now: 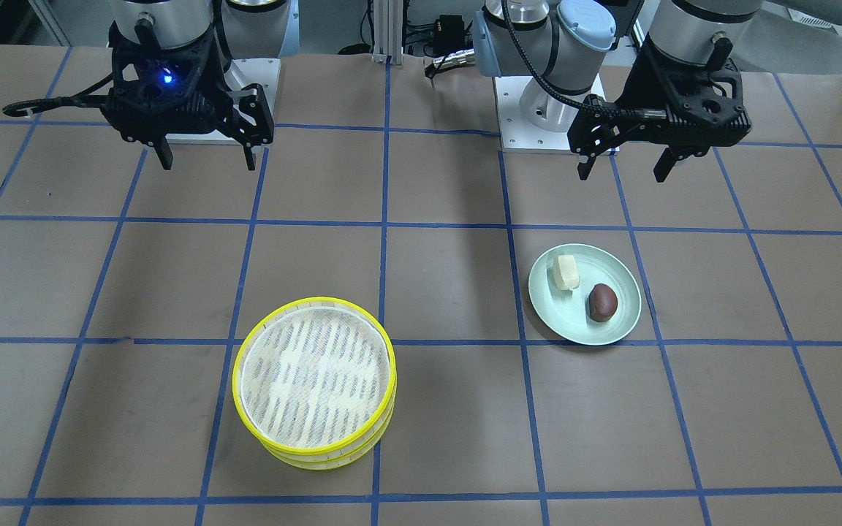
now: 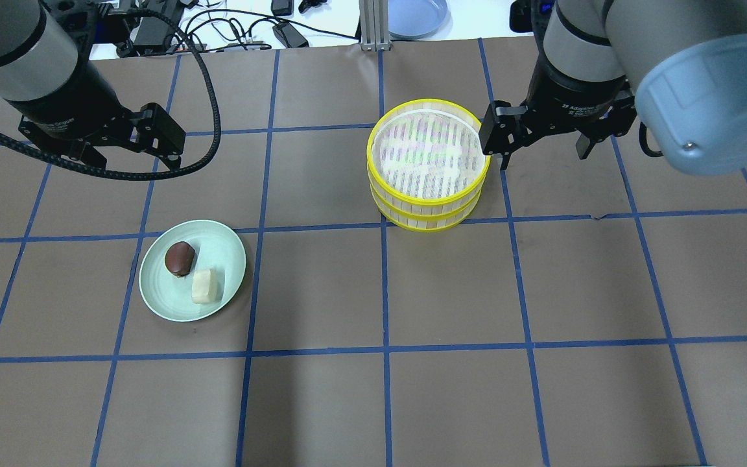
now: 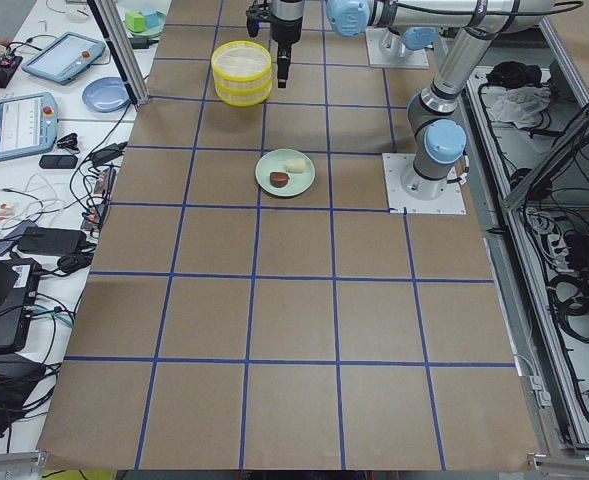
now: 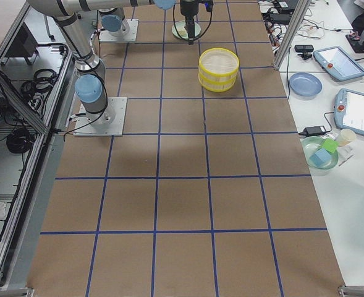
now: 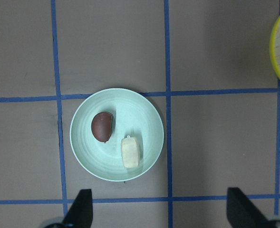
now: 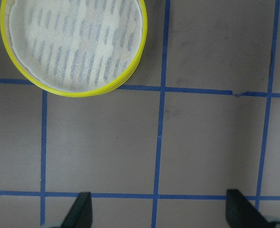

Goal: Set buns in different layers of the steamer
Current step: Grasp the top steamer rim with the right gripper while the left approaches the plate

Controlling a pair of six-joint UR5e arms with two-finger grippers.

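My right gripper needs to grip the top layer's yellow rim (image 1: 238,352) (image 6: 140,50), on the steamer's side that faces away from the mint-green plate.
Two buns lie on a mint-green plate (image 1: 560,310): a cream blocky bun (image 1: 567,272) and a dark reddish-brown bun (image 1: 602,302). They also show from the left wrist, the brown bun (image 5: 102,127) and the cream bun (image 5: 130,152). The two steamer layers are stacked, the top layer (image 1: 237,383) on the lower layer (image 1: 319,462). The top white liner is bare. My left gripper (image 1: 620,168) hangs open and empty, high above the table behind the plate. My right gripper (image 1: 207,157) is open and empty, high beside the steamer (image 2: 425,200).
A blue plate (image 2: 415,16), cables and tablets lie off the far table edge. A green bowl of blocks (image 4: 321,154) sits on the side desk. The arm bases (image 1: 549,109) stand at the robot's side of the brown, blue-taped table.
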